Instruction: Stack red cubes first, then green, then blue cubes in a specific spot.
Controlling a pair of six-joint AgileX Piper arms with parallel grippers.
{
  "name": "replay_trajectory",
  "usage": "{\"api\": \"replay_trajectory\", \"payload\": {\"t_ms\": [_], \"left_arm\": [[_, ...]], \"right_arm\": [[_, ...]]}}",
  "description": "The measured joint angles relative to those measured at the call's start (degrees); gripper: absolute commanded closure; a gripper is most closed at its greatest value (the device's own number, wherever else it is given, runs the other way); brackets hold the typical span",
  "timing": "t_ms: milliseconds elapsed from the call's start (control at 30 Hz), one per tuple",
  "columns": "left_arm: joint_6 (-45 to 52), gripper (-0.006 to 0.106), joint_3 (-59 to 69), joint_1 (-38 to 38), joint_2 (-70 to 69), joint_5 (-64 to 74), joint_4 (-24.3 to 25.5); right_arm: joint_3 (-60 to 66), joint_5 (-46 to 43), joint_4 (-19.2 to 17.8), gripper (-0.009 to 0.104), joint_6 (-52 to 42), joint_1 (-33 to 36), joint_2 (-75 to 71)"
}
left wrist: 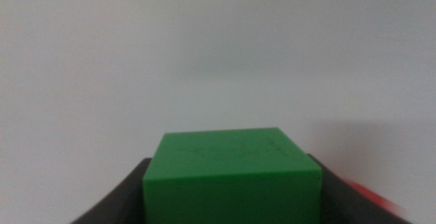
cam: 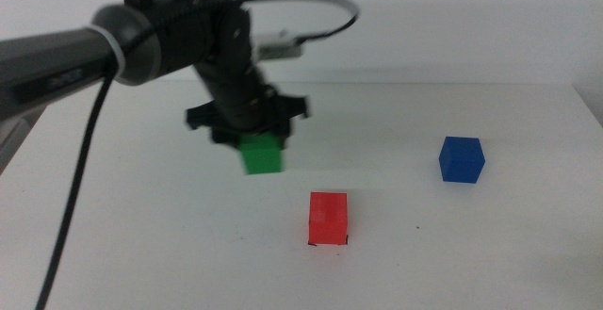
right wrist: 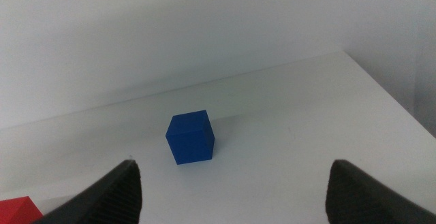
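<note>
My left gripper is to let go of the green cube, now held in the air behind the red cube, on the top side of the red cube [cam: 329,203], flush with the red cube's sides.
My left gripper [cam: 257,138] is shut on the green cube [cam: 261,155] and holds it in the air, left of and behind the red cube [cam: 329,218]. In the left wrist view the green cube [left wrist: 231,176] fills the gap between the jaws, and a red blur [left wrist: 371,195] shows beside it. The red cube sits on the marked spot; black corner marks [cam: 310,245] peek out at its base. The blue cube [cam: 462,159] stands alone at the right. My right gripper [right wrist: 231,197] is open and empty, hanging short of the blue cube [right wrist: 190,137].
The white table's right edge [cam: 589,112] lies a few cube widths past the blue cube. A lone black speck [cam: 419,227] lies right of the red cube. The left arm's cable [cam: 80,187] hangs down at the left. The red cube's corner [right wrist: 17,209] shows in the right wrist view.
</note>
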Motion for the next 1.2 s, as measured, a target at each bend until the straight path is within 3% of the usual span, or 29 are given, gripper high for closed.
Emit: {"api": "replay_trajectory", "payload": {"t_ms": [167,333,600,1200], "left_arm": [[-7.2,0.098,-0.4,-10.2,-4.2,0.5,0.3],[-13.5,0.093,-0.4,-16.4,-2.2,0.4,5.8],[-16.1,0.092,-0.3,-16.9,1.0,-1.4,9.2],[-18.0,0.092,0.0,-16.9,3.9,-2.7,10.2]], "right_arm": [[0.0,0.0,0.0,0.002,0.0,0.0,0.0],[0.0,0.0,0.0,0.002,0.0,0.0,0.0],[0.0,0.0,0.0,0.002,0.0,0.0,0.0],[0.0,0.0,0.0,0.002,0.0,0.0,0.0]]}}
